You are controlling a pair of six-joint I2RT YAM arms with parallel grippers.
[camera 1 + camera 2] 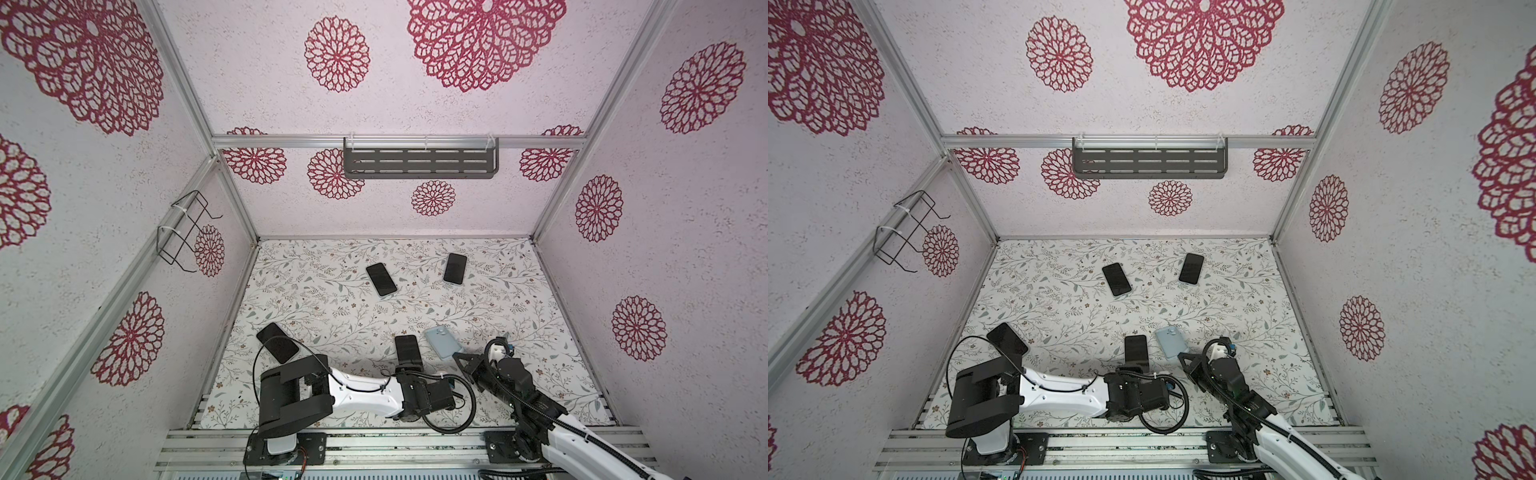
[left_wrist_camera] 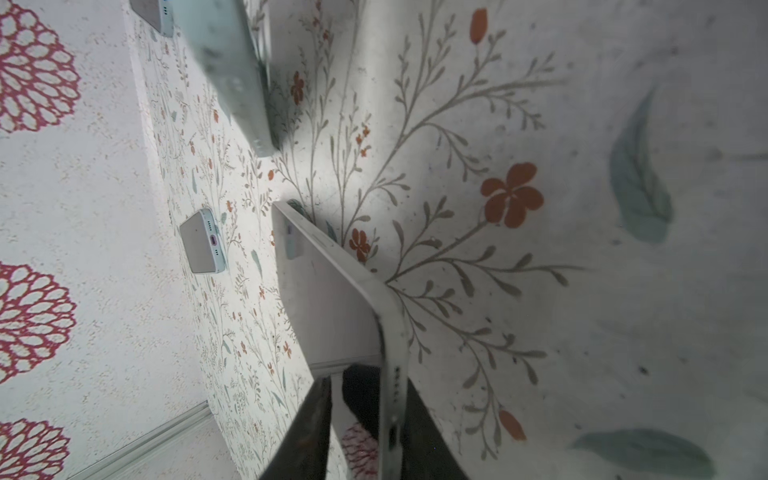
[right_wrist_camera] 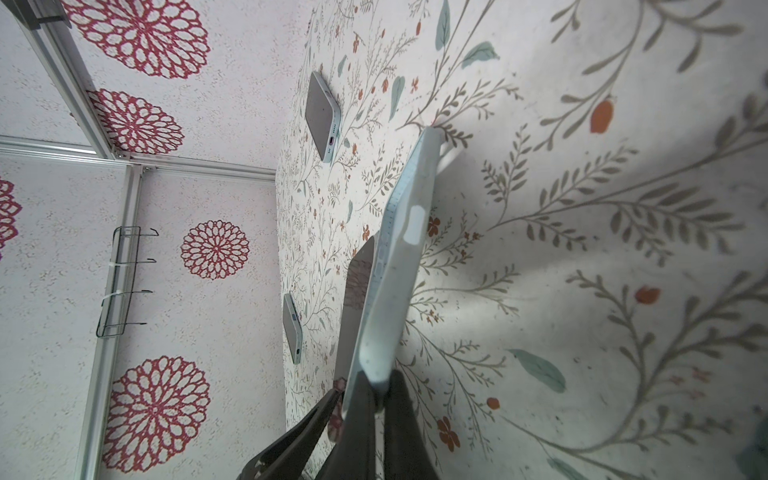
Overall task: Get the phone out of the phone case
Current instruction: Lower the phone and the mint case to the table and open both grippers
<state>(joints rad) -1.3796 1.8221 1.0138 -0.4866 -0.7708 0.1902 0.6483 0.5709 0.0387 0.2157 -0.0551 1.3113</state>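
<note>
My right gripper should release the light blue phone case flat on the flowered table (image 1: pixel 436 345) (image 3: pixel 438 260) next to the phone with the black screen.
A black-screened phone (image 1: pixel 406 348) (image 1: pixel 1136 348) lies low over the flowered table, apart from the light blue phone case (image 1: pixel 441 341) (image 1: pixel 1170 342) beside it. My left gripper (image 1: pixel 409 366) (image 1: pixel 1136 367) (image 2: pixel 370 384) stands slightly open around the phone's (image 2: pixel 332 299) near end. A gap shows between one finger (image 2: pixel 307 428) and the screen. My right gripper (image 1: pixel 459 358) (image 1: pixel 1185 358) (image 3: pixel 378 380) is shut on the case's (image 3: pixel 399 266) near edge and holds that end raised off the table. The case (image 2: pixel 232 75) looks empty.
Two other phones (image 1: pixel 381 279) (image 1: pixel 455 268) lie further back on the table, and a third (image 1: pixel 277 343) near the left arm. A grey shelf (image 1: pixel 419 163) hangs on the back wall, a wire rack (image 1: pixel 183 232) on the left wall. Walls close three sides.
</note>
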